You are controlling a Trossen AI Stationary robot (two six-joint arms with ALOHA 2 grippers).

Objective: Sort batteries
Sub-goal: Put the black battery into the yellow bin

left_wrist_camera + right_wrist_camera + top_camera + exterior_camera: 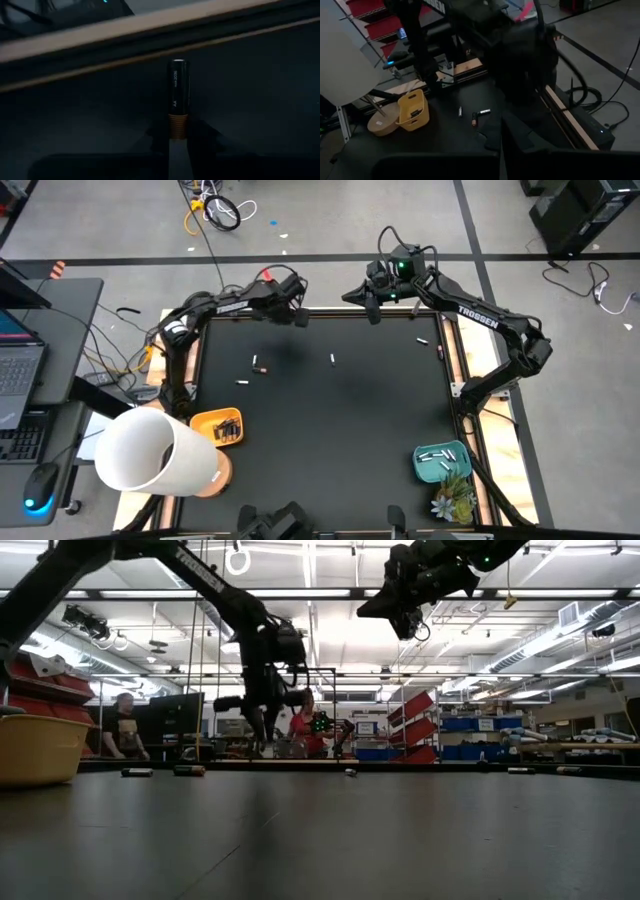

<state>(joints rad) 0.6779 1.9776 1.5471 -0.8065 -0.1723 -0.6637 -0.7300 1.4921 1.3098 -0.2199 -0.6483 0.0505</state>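
The robot's left gripper should release the dark battery onto the dark batteries in the yellow bin (229,430). That battery is now near the table's far edge.
My left gripper (298,318) hangs over the black mat near the table's far edge, shut on a dark battery (178,90) with a copper end. My right gripper (372,305) waits shut, high above the far edge, holding nothing. Loose batteries lie flat on the mat: a dark one (257,363), a white one (242,382), one mid-mat (333,359) and two at the right (422,340), (440,352). A yellow bin (205,420) at the near left holds dark batteries. A teal bin (425,470) at the near right holds white ones. My left gripper pinches the battery's copper end (177,122) between its two fingers (202,135). The fingers point steeply down from above, and the battery lies along them, its dark body sticking out past the fingertips. The battery hangs clear of the mat.
A large white cylinder (150,452) stands by the yellow bin at the near-left corner. A small plant (452,502) sits near the teal bin. A wooden rim (452,350) borders the mat. The mat's middle (340,420) is bare.
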